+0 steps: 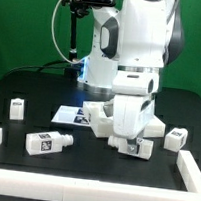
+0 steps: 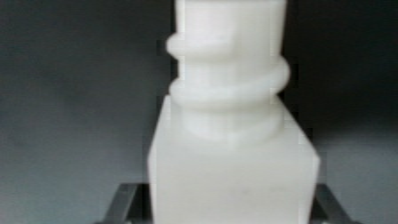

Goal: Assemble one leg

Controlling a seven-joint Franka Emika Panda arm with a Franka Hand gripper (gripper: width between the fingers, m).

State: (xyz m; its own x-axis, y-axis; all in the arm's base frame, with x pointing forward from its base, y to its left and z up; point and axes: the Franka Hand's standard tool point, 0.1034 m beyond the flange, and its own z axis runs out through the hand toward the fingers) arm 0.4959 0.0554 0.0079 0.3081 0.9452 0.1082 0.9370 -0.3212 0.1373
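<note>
I need to let go of the leg, now held low over the table, on the black table (image 1: 56, 122), between the front leg and the marker board.
My gripper (image 1: 134, 142) is shut on a leg (image 1: 137, 149), a white block with a fiducial tag on its side, held low over the black table. In the wrist view the leg (image 2: 231, 150) fills the middle between my two dark fingers (image 2: 135, 203). Its threaded round end (image 2: 228, 60) points away from the camera. A white flat part (image 1: 99, 120) lies just behind the gripper, mostly hidden by the arm. Three more legs lie on the table: one at the exterior view's left (image 1: 17, 106), one at the front left (image 1: 46, 141), one at the right (image 1: 175, 138).
The marker board (image 1: 71, 114) lies left of the gripper. A low white wall (image 1: 80, 180) rims the table's front and sides. A black camera stand (image 1: 74, 25) rises at the back.
</note>
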